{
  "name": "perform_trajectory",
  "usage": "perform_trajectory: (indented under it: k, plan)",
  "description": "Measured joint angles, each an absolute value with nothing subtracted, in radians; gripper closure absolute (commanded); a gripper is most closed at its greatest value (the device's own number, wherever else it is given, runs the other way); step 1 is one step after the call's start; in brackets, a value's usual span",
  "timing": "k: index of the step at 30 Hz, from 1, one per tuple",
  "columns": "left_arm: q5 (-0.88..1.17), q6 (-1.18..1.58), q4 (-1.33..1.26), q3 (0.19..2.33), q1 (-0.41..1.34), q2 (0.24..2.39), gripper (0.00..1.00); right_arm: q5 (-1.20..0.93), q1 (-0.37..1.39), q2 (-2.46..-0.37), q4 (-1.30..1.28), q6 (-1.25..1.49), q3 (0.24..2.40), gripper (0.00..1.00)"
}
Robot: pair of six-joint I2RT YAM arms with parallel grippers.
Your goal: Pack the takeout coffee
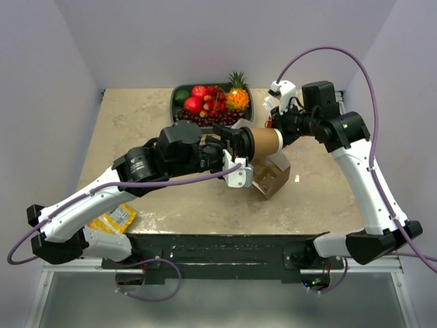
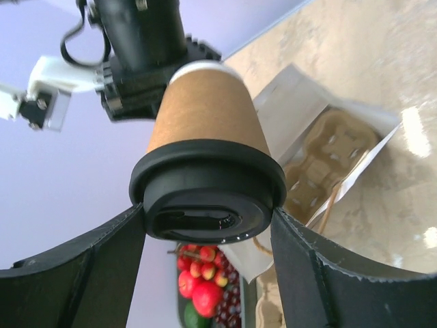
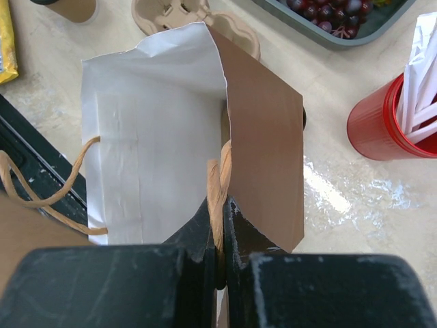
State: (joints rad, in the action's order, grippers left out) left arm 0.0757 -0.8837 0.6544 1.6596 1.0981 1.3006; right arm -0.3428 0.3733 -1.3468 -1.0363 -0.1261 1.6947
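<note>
The robot's left gripper needs to release the takeout coffee, now hanging on its side above the table, on the bare table (image 1: 205, 208) between the brown paper bag and the yellow packet.
The takeout coffee (image 1: 265, 142) is a kraft-brown cup with a black lid (image 2: 208, 205). It hangs on its side above the table, lid toward my left arm. My left gripper (image 2: 208, 225) is shut on it, one finger (image 2: 102, 273) pressing each side of the lid. Just below stands a brown paper bag (image 1: 273, 179) with a white inside (image 3: 150, 130). My right gripper (image 3: 223, 205) is shut on the bag's twine handle (image 3: 217, 181), holding the brown wall up. A tan cup carrier (image 2: 328, 154) shows in the bag's open mouth.
A grey tray of fruit (image 1: 212, 102) sits at the back. A red cup of white straws (image 3: 386, 123) stands behind the bag. Another brown cup (image 3: 72, 8) is left of the bag. A yellow packet (image 1: 116, 219) lies near the front left edge.
</note>
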Motion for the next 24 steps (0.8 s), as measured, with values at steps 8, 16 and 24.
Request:
perform_trajectory:
  k: [8,16,24]
  plan:
    - [-0.031,-0.911,0.556,1.531,1.095,1.283,0.51,-0.341,0.373,-1.347,-1.047,-0.132,1.695,1.00]
    - [-0.029,-0.891,0.569,1.539,1.095,1.282,0.53,-0.341,0.373,-1.330,-1.044,-0.131,1.668,1.00]
    - [0.018,-0.857,0.674,1.629,1.095,1.264,0.60,-0.324,0.374,-1.328,-1.039,-0.131,1.660,1.00]
